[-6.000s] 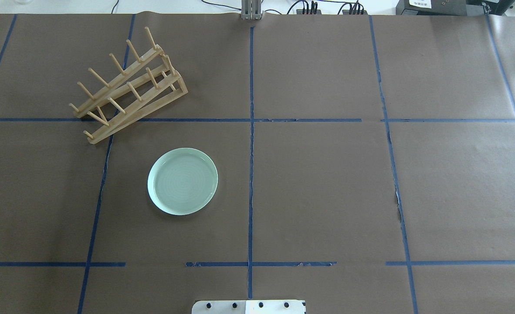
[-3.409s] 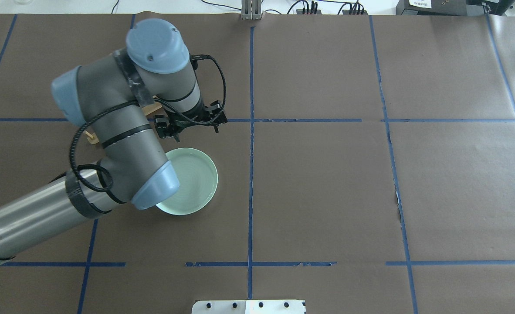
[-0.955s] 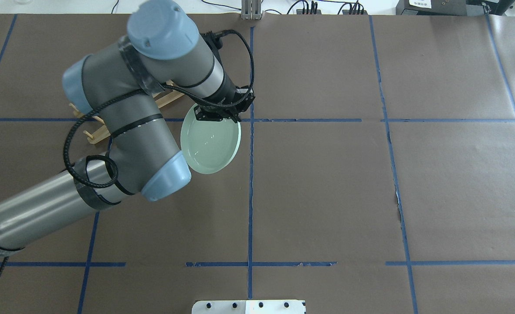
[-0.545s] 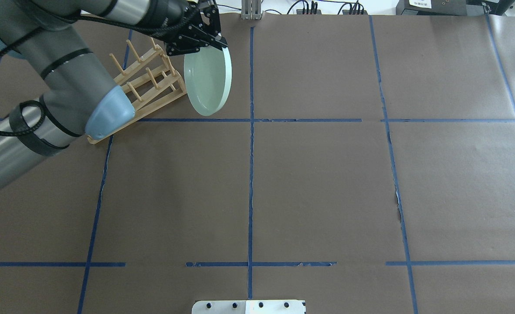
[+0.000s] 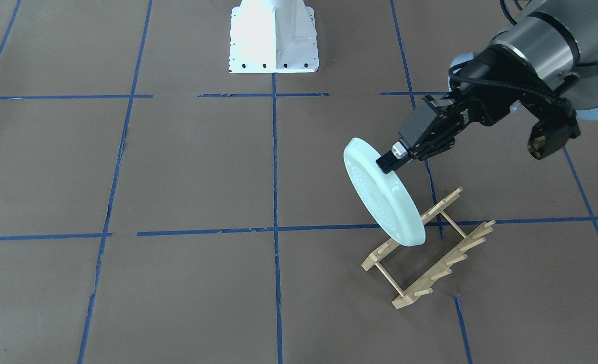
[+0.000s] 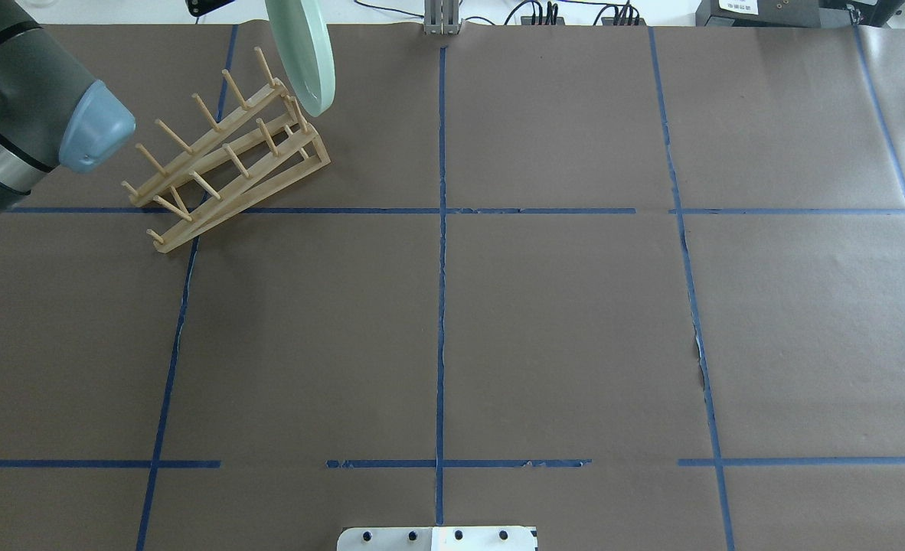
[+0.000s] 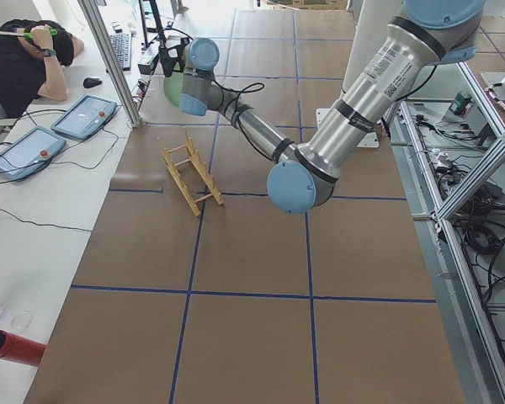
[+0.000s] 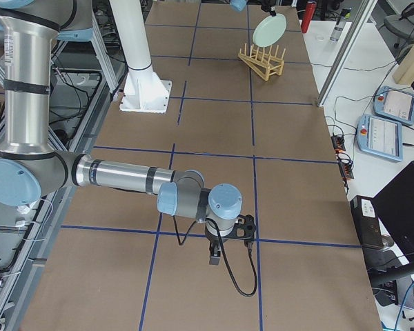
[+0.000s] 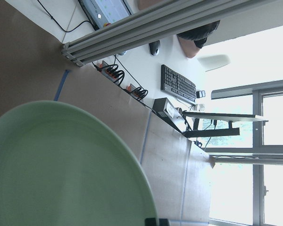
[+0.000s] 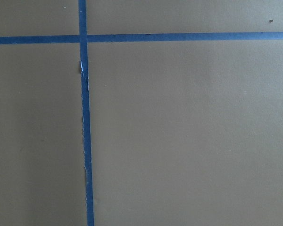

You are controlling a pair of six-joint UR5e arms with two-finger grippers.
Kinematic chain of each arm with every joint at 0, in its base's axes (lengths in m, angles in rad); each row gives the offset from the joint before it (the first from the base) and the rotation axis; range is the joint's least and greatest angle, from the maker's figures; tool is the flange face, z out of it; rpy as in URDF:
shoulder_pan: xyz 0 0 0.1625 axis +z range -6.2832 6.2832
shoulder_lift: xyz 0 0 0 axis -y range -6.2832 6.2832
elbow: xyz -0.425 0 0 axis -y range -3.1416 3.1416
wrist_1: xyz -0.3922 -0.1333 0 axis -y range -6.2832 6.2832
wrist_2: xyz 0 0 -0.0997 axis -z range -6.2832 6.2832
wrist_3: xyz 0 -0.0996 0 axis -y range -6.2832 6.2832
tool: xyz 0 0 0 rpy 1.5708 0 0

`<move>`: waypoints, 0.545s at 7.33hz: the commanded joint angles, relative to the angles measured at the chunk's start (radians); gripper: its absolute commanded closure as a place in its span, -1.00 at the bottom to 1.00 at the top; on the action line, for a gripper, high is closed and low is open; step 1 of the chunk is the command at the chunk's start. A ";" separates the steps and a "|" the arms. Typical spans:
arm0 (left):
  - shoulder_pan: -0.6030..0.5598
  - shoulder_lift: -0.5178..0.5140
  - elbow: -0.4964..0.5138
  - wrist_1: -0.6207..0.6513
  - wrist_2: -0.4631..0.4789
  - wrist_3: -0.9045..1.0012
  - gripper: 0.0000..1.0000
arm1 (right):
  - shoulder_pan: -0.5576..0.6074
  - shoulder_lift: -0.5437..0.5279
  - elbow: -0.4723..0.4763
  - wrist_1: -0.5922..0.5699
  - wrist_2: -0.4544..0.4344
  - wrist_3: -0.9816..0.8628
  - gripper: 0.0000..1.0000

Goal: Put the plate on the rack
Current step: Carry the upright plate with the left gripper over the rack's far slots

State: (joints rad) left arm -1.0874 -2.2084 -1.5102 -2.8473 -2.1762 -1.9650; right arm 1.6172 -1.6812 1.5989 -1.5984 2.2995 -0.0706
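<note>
My left gripper should release the plate on edge in the light-wood rack's end slot (image 5: 418, 260), just inside the rack's outermost pegs.
My left gripper (image 5: 390, 162) is shut on the rim of the pale mint-green plate (image 5: 382, 199). It holds the plate on edge and tilted in the air, over the end of the light-wood rack (image 5: 402, 301). In the overhead view the plate (image 6: 303, 53) hangs at the top edge, beside the rack (image 6: 227, 157); the gripper is cut off there. The lower left of the left wrist view is filled by the plate (image 9: 61, 165). I cannot tell whether the plate's lower edge touches the pegs. My right gripper (image 8: 216, 261) points down over bare table far from both; I cannot tell whether it is open.
The table is covered in brown paper (image 6: 575, 321) with blue tape lines. The robot's white base (image 5: 272, 38) stands at the near edge. A person (image 7: 29, 50) sits at a desk with tablets beyond the table's far edge.
The left arm has carried the plate further toward the far edge and to the left in the overhead view, and turned it more on edge. The rack has not moved.
</note>
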 commanded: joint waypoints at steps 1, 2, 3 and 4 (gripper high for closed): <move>-0.016 0.032 0.096 -0.219 0.103 -0.069 1.00 | 0.000 0.000 0.000 0.000 0.000 0.000 -1.00; -0.016 0.044 0.114 -0.222 0.130 -0.069 1.00 | 0.001 0.000 0.000 0.000 0.000 0.000 -1.00; -0.016 0.059 0.120 -0.224 0.131 -0.068 1.00 | 0.000 0.000 0.000 0.000 0.000 0.000 -1.00; -0.016 0.070 0.136 -0.225 0.133 -0.068 1.00 | 0.000 0.000 0.000 0.000 0.000 0.000 -1.00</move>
State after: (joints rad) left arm -1.1026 -2.1533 -1.3921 -3.0660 -2.0507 -2.0314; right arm 1.6172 -1.6812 1.5984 -1.5984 2.2994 -0.0706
